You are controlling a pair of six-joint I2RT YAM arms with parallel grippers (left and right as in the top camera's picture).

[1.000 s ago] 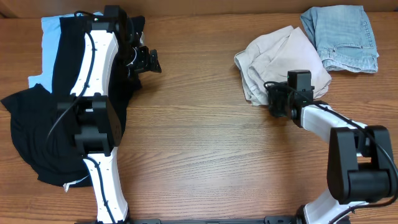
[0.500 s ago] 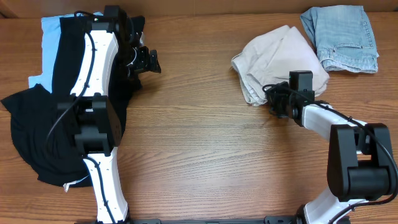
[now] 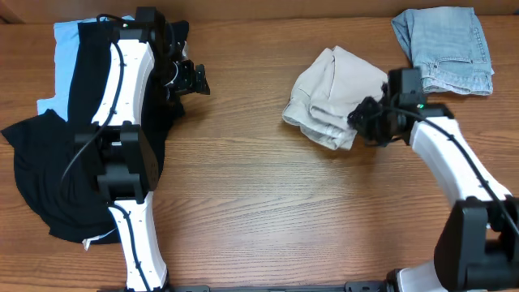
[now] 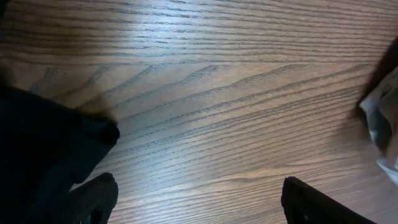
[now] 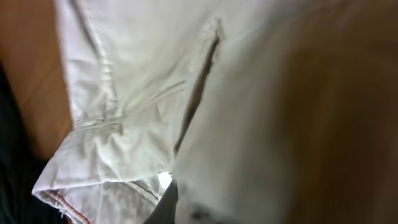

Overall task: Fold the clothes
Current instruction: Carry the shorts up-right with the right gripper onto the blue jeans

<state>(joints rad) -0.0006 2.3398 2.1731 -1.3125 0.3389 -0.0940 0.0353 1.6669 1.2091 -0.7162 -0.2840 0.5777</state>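
Note:
Next, I lift and move my right gripper to the back corner and let go of the beige shorts there, on top of the folded faded denim (image 3: 439,66). The shorts are now folded and held in my right gripper.
The beige shorts (image 3: 331,91) hang folded from my right gripper above the table right of centre. My right gripper (image 3: 366,120) is shut on their right edge. The pale fabric (image 5: 124,112) fills the right wrist view and hides most of my right gripper's fingers (image 5: 186,208). My left gripper (image 3: 193,80) is open and empty over bare wood at the back left, its fingertips wide apart in the left wrist view (image 4: 199,202). Black garments (image 3: 49,170) lie at the left under my left arm, and black cloth (image 4: 37,143) shows beside the left finger.
A light blue garment (image 3: 63,47) lies under the black ones at the back left. Folded faded denim (image 3: 446,45) sits at the back right corner, close behind the right arm. Bare wooden table (image 3: 268,195) spans the middle and front.
My right gripper has moved up and away from the front edge, dragging the beige shorts to the left, away from the denim. The left arm has not moved.

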